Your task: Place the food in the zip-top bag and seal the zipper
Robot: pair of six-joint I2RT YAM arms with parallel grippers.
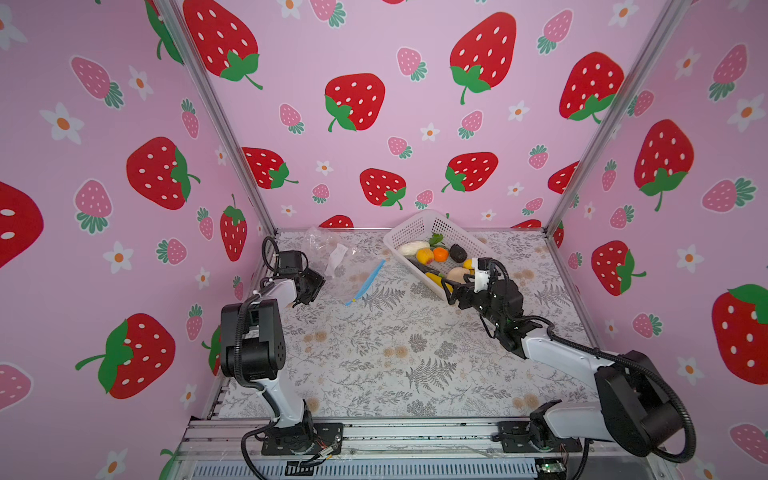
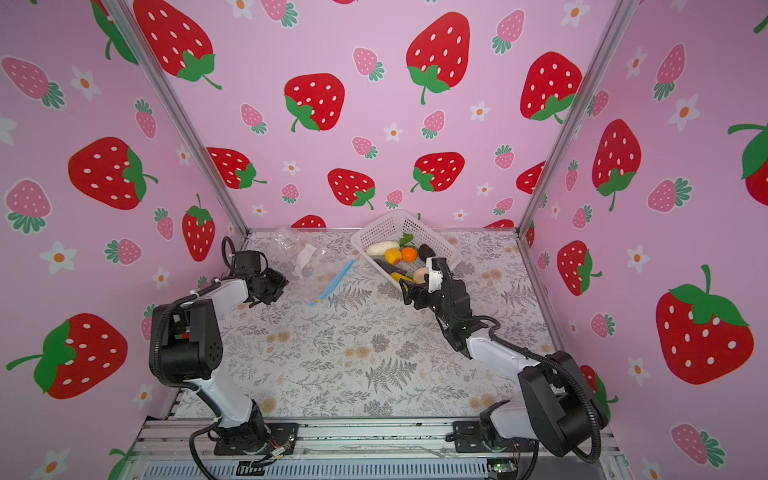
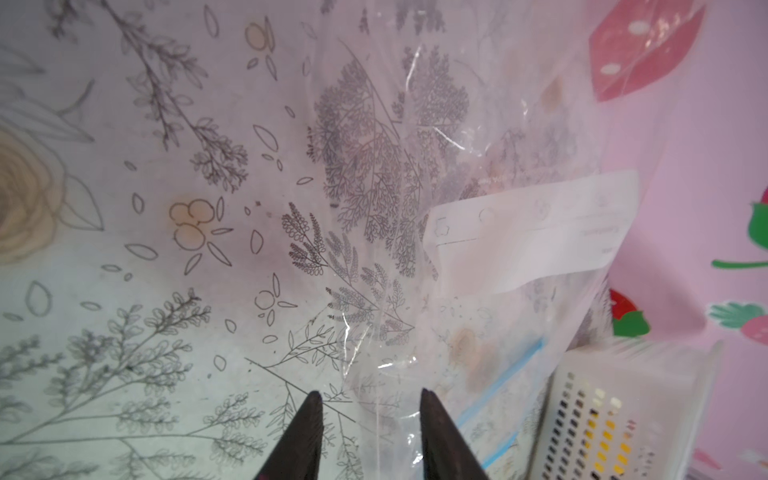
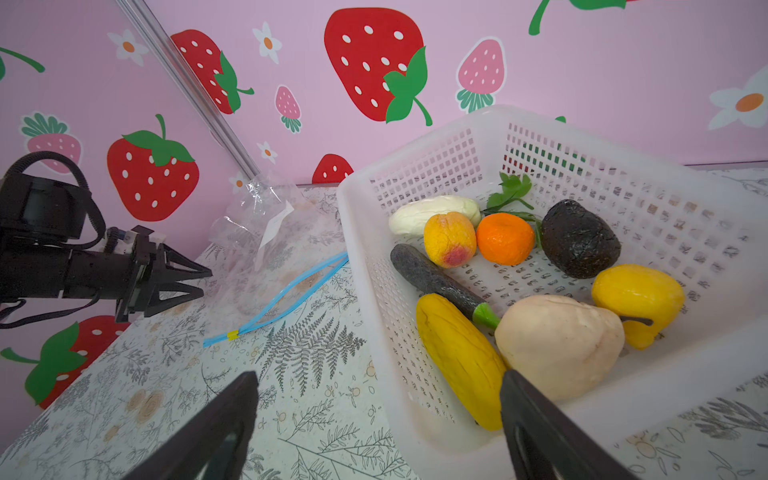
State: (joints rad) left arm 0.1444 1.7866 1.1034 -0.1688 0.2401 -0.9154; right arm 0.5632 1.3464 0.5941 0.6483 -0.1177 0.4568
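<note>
The bag lies far back with its zipper close to the basket, so the robot's left gripper will first pinch the bag's edge (image 3: 368, 406) and drag the bag forward.
The clear zip-top bag (image 1: 332, 249) (image 4: 257, 232) lies crumpled at the back left of the table. Its light-blue zipper (image 1: 368, 279) (image 4: 286, 295) gapes, with the yellow-tipped slider (image 4: 232, 334) at the near end. My left gripper (image 1: 313, 286) (image 3: 368, 394) is open, and the bag's edge lies loose between the jaws. The food sits in the white basket (image 1: 419, 222): radish (image 4: 432, 212), peach (image 4: 449, 239), orange (image 4: 505, 239), avocado (image 4: 579, 243), lemon (image 4: 636, 295), banana (image 4: 457, 357), garlic (image 4: 557, 340). My right gripper (image 1: 448, 291) (image 4: 376, 374) is open, straddling the basket's near wall beside the banana.
A dark eggplant with a green cap (image 4: 432, 278) also lies in the basket. The basket wall (image 3: 582, 415) stands close to the bag's mouth. Pink strawberry-print walls close in the back and both sides. Bare floral tablecloth (image 1: 395, 353) stretches between the arms to the front edge.
</note>
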